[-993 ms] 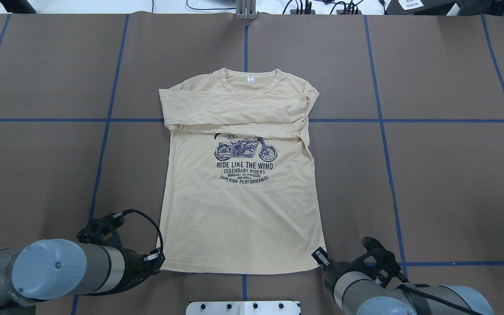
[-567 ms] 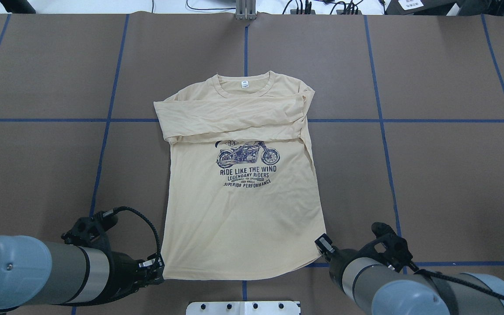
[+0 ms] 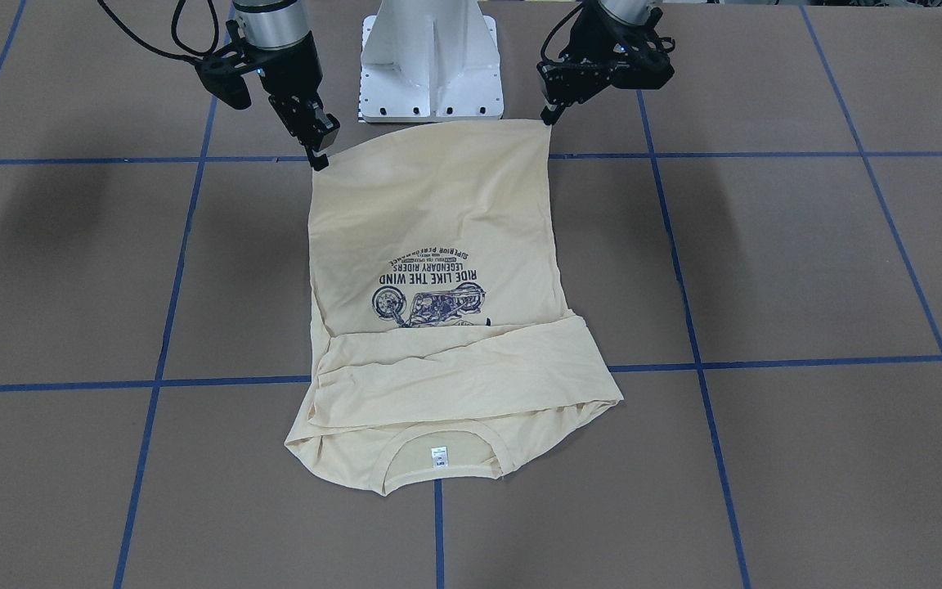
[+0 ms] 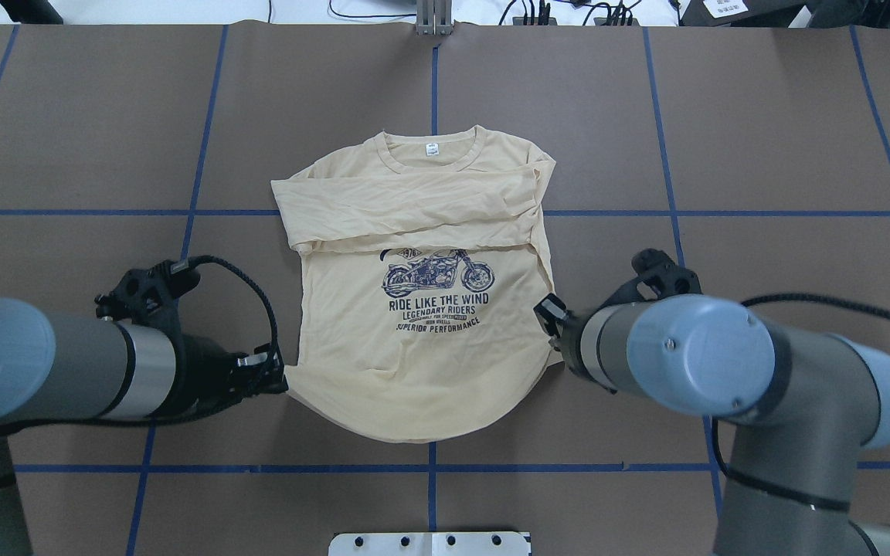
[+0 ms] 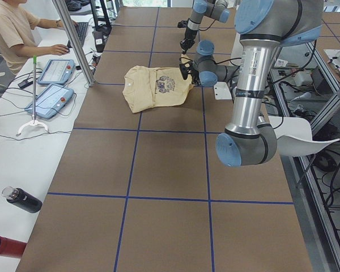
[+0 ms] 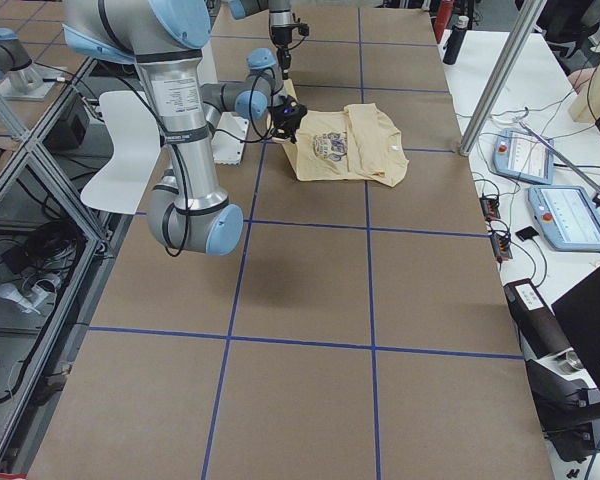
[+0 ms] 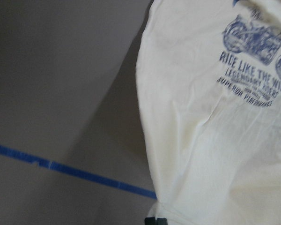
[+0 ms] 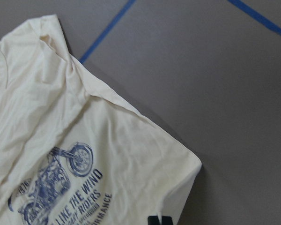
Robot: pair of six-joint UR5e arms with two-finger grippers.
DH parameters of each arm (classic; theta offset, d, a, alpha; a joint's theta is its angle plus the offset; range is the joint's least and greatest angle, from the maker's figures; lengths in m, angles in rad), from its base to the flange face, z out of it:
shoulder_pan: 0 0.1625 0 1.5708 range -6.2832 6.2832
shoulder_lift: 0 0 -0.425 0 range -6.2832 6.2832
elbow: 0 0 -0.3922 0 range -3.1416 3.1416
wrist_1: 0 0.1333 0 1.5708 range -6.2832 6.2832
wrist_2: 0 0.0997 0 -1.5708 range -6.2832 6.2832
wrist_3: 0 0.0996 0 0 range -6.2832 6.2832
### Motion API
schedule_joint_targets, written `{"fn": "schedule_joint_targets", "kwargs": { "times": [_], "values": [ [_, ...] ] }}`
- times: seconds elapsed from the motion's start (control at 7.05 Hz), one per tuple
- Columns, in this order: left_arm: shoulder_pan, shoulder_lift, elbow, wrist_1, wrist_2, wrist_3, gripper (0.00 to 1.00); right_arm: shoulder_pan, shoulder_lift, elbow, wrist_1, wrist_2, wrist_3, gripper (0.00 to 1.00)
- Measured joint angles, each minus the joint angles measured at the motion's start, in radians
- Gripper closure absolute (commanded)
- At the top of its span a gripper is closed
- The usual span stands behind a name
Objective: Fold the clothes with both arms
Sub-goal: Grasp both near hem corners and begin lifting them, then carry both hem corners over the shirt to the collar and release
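Note:
I need to release the shirt's hem corner from my left gripper at the shoulder corner on the same side of the shirt [image 3: 616,408]. That hem corner is held up off the table now.
The cream-yellow T-shirt [image 4: 414,363] lies print-up on the brown table, collar at the far side and both sleeves folded across the chest [image 4: 406,205]. My left gripper [image 4: 279,378] is shut on the shirt's near-left hem corner. My right gripper [image 4: 552,328] is shut on the near-right hem corner. Both corners are held up off the table, and the hem between them sags in a curve. In the front-facing view the shirt [image 3: 438,213] hangs between the left gripper [image 3: 550,119] and the right gripper [image 3: 320,159]. The wrist views show the shirt [image 7: 215,140] [image 8: 84,140] just beyond each gripper.
The white pedestal base [image 3: 430,57] stands at the table's near edge behind the hem. Blue tape lines [image 4: 429,467] grid the brown table. In the left side view a seated person [image 5: 11,28] and control tablets [image 5: 51,96] are beyond the table's left edge.
Both grippers have risen and moved forward toward the collar, carrying the hem corners with them. The hem has left the table and now sags between them.

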Motion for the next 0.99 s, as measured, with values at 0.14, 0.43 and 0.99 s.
{"fn": "schedule_joint_targets", "kwargs": {
  "times": [0.14,0.43,0.99],
  "values": [
    [-0.072,-0.033,0.059,-0.004,-0.039,0.059,1.0,0.102,0.048,-0.063,-0.01,0.072,-0.098,1.0],
    [-0.209,-0.083,0.161,-0.013,-0.1,0.167,1.0,0.26,0.128,-0.195,-0.014,0.151,-0.271,1.0],
    [-0.355,-0.222,0.404,-0.036,-0.209,0.363,1.0,0.377,0.383,-0.564,0.028,0.168,-0.375,1.0]
  ]
}}
